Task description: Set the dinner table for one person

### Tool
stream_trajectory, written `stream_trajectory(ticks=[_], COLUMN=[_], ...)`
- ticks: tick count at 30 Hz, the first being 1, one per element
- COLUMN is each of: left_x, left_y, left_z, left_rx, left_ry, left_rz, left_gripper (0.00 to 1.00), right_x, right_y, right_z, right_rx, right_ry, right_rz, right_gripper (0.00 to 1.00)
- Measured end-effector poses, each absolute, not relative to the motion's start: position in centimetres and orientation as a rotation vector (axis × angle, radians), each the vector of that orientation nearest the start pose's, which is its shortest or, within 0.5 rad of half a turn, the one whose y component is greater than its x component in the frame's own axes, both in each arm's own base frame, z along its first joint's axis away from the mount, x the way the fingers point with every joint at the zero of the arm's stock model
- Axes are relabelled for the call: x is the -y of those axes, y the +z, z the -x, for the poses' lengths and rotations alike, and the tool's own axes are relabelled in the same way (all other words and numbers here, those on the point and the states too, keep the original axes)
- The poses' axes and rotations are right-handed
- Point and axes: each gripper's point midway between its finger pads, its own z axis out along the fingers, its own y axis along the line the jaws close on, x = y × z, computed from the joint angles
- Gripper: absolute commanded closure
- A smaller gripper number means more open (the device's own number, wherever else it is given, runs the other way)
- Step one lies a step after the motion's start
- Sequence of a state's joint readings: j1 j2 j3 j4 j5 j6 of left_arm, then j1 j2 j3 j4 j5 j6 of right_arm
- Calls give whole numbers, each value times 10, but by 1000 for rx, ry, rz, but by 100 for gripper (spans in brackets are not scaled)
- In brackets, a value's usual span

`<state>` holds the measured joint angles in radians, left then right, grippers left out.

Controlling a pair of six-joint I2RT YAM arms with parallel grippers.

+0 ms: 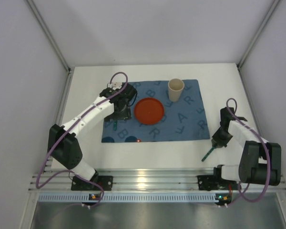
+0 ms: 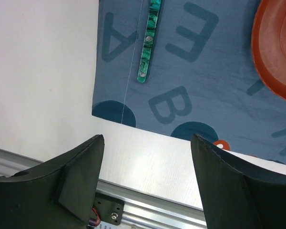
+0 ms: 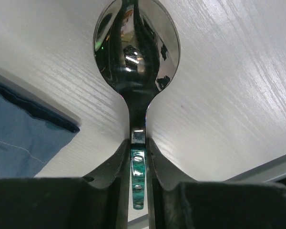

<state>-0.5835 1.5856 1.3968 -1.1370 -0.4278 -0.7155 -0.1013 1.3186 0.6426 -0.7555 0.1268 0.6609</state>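
Observation:
I will release the spoon from my right gripper on the placemat (image 1: pixel 173 117) beside the red plate, before the beige cup.
On the white dinner table (image 1: pixel 86 86) lies a blue letter-printed placemat (image 1: pixel 181 119) with a red plate (image 1: pixel 149 110) and a beige cup (image 1: pixel 176 89) on it. My right gripper (image 3: pixel 137 143) is shut on the green handle of a spoon (image 3: pixel 137 45), whose shiny bowl is over the bare table (image 3: pixel 229 95) to the right of the placemat (image 3: pixel 19 138). From above, the spoon's handle (image 1: pixel 208 155) sticks out below the right gripper (image 1: pixel 218 140). My left gripper (image 2: pixel 148 143) is open and holds nothing. It hovers over the placemat's left part near a green-handled utensil (image 2: pixel 148 40).
A ribbed aluminium rail (image 1: pixel 148 183) runs along the table's near edge, with both arm bases on it. White walls close in the left, right and back sides. The plate (image 2: pixel 276 47) lies to the right of the green-handled utensil.

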Motion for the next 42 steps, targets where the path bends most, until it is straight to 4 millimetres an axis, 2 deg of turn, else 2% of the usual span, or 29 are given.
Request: stream_trajectory(ticks=[8,10,14,17,18,19,21,25,28,30,34,38,42], left_x=[122,123,125,127,129,130,133,134,131,127,118,102,88], left_y=[140,142,145,156,162,166,175,184,186,186,187,190,193], left_z=[-268,-267,-268,-273,-276,-279,-284,-286,-286,-282,-275,-255,-234], left_rx=[-2682,-2683,-2681,-2664,-2652,-2640,-2618,-2606,-2606,-2616,-2614,-2606,-2603], left_ry=[271,263,255,239,229,217,198,195,211,238,274,296,297], left_rz=[245,231,207,192,192,194,192,184,184,180,191,231,275], left_gripper=[21,18,12,2,2,2,2,2,3,4,4,5,5], right_x=[19,23,31,27,24,17,-10,-95,-145,-161,-172,-180,-192], right_y=[20,35,77,101,107,113,123,131,125,116,94,76,66], right_z=[-194,-206,-249,-271,-276,-284,-303,-337,-340,-340,-337,-334,-333], right_rx=[-2749,-2725,-2598,-2557,-2560,-2567,-2609,-2665,-2703,-2729,-2789,-2831,-2839], right_ry=[-139,-148,-123,-74,-67,-45,-8,127,204,222,213,205,214], right_rz=[-1102,-1089,-1045,-960,-924,-871,-698,-308,-115,-51,-4,26,65], right_gripper=[100,100,100,100,100,100,100,100,100,100,100,100,100])
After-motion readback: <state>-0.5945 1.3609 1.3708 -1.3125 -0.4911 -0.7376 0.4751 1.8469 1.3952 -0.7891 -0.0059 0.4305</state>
